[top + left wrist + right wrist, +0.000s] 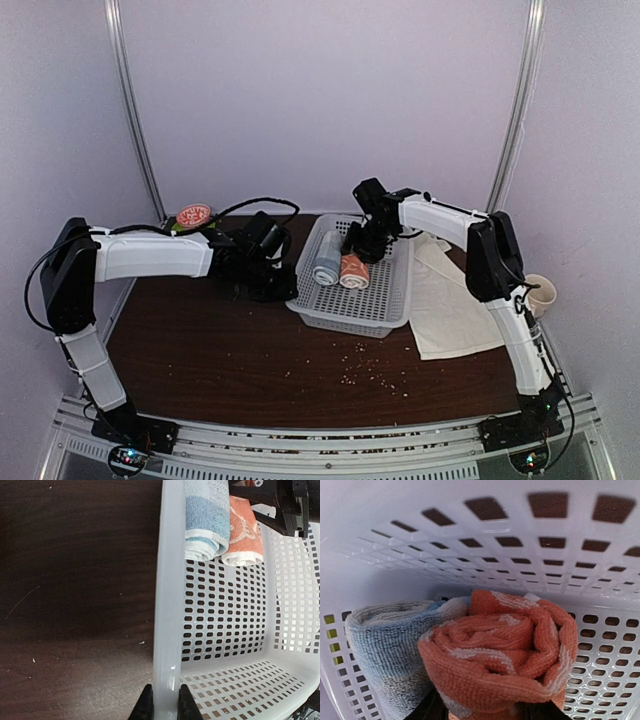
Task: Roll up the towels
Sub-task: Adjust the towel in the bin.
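I will release the white slotted basket from my left gripper by the back wall, where it is clear of the cream-white towel (pixel 326 241).
The salmon-orange towel (pixel 354 271) (pixel 243 535) (pixel 505 650) lies rolled up in the white slotted basket (pixel 345 318), right beside a grey-blue roll (pixel 326 264) (pixel 385 650). My right gripper (pixel 358 250) (pixel 485 712) reaches into the basket from the far side. It is open, with one dark finger low on each side of the orange roll. The cream-white towel (pixel 450 300) lies flat and unrolled on the table right of the basket. My left gripper (pixel 290 285) (pixel 164 705) is shut on the basket's left rim (pixel 167 605).
A round red object (pixel 193 215) sits at the back left of the dark wood table. A pale cup (pixel 540 293) stands by the right arm. Small crumbs (pixel 370 370) are scattered in front of the basket. Walls close in on both sides.
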Motion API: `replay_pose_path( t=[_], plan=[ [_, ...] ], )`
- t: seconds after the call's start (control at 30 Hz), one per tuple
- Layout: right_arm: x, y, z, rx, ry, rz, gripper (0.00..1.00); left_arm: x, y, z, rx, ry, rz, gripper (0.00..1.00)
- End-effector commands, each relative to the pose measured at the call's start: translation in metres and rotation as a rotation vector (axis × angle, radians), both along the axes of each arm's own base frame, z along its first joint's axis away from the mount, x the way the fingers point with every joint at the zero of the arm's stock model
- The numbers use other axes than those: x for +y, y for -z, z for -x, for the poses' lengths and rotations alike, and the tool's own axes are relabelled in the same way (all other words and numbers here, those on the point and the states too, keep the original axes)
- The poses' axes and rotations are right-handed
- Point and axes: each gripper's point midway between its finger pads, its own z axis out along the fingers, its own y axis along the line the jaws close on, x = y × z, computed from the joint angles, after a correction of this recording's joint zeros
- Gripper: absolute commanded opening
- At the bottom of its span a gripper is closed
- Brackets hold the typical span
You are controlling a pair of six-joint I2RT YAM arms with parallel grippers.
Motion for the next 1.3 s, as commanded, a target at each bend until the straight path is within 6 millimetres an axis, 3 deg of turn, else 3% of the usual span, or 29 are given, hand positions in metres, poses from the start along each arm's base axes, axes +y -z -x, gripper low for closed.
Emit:
replay_pose_path(
  t=[0.0,0.47,0.8,0.9,1.0,1.07,1.17,1.27],
  plan=[
    [-0.015,-0.013,0.004,-0.031,0.001,0.056,0.55,-0.003,0.024,0.021,0.062,0.052,-0.044,0.00],
    [-0.035,-0.052,0.014,-0.107,-0.022,0.108,0.69,-0.003,0.025,0.019,0.062,0.049,-0.060,0.00],
    [-0.041,-0.068,0.021,-0.130,-0.048,0.121,0.70,-0.005,0.021,0.017,0.059,0.051,-0.059,0.03],
    [-0.040,-0.086,0.026,-0.158,-0.064,0.110,0.70,-0.005,0.018,0.016,0.056,0.052,-0.060,0.16],
    [-0.040,-0.109,0.031,-0.191,-0.080,0.090,0.71,-0.006,0.015,0.013,0.050,0.053,-0.060,0.21],
    [-0.041,-0.125,0.034,-0.215,-0.092,0.079,0.71,-0.006,0.014,0.011,0.049,0.046,-0.059,0.16],
    [-0.048,-0.153,0.043,-0.260,-0.102,0.072,0.71,-0.002,0.013,0.006,0.050,0.018,-0.058,0.01],
    [-0.059,-0.173,0.053,-0.309,-0.099,0.085,0.71,0.006,0.009,0.000,0.041,-0.020,-0.068,0.00]
  ],
)
